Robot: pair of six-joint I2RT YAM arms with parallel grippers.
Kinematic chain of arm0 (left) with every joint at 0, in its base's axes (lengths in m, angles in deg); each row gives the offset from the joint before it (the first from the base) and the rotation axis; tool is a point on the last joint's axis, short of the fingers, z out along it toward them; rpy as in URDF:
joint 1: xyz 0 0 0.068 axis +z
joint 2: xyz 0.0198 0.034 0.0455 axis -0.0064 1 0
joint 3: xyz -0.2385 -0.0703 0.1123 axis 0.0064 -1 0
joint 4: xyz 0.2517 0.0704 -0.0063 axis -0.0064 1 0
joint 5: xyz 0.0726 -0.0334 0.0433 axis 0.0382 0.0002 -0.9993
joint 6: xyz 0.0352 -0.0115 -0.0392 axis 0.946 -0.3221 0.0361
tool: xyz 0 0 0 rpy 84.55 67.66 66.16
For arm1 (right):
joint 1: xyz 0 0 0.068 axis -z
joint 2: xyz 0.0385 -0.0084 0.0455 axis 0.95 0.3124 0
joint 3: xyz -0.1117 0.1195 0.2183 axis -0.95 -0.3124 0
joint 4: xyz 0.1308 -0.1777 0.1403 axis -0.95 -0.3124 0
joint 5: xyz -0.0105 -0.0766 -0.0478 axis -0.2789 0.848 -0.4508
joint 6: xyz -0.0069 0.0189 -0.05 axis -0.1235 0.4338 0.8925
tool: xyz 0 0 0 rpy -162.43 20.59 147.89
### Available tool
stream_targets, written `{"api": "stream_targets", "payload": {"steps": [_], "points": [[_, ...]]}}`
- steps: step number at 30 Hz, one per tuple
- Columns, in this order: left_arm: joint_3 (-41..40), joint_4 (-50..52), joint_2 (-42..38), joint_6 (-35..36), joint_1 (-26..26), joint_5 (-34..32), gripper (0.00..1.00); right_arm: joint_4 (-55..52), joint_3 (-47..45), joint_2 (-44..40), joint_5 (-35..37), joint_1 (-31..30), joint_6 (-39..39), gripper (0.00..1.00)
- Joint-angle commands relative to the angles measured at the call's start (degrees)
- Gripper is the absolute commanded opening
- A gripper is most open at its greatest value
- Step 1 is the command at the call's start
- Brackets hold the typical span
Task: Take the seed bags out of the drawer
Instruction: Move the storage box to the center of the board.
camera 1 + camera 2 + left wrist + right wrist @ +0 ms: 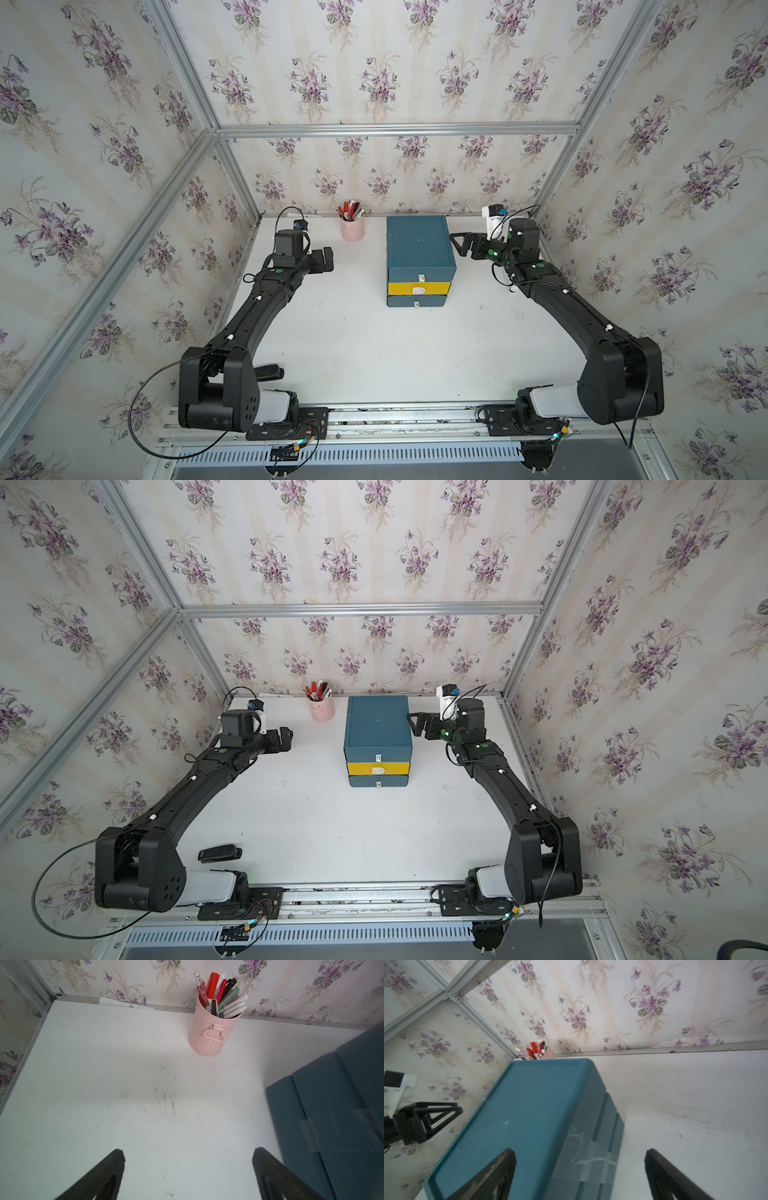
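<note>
The robot's right gripper should next move to the top drawer's handle (421,277) on the blue drawer unit, just above the yellow drawer, and close on it.
A blue drawer unit (419,245) (377,725) stands at the back middle of the white table, with three shut drawers; the middle one is yellow (419,288). The seed bags are hidden. My left gripper (328,259) (286,737) hovers open to the left of the unit, well apart from it; in the left wrist view its fingers (188,1153) span bare table, the unit's side (332,1105) beside them. My right gripper (457,243) (415,723) is open close to the unit's right side near the top edge (580,1153), holding nothing.
A pink cup of pens (353,227) (212,1034) stands at the back wall left of the unit. A small black object (219,853) lies on the table by the left arm's base. Flowered walls and metal framing close in the table on three sides.
</note>
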Motion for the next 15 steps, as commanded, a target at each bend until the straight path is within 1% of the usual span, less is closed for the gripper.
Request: {"api": "stream_targets", "payload": {"steps": [1,5,15], "points": [[2.10,3.20,0.28,-2.65,-0.18,3.88,1.00,-3.01,1.83,1.30,-4.87,-0.96,-2.79,1.00],[4.35,6.12,0.56,-3.56,-0.34,5.92,1.00,-5.25,4.35,4.08,-7.10,-2.30,-3.57,1.00],[7.31,9.89,-0.09,-6.43,-0.30,10.95,1.00,-11.16,12.87,13.33,-9.82,-6.40,-0.98,1.00]]}}
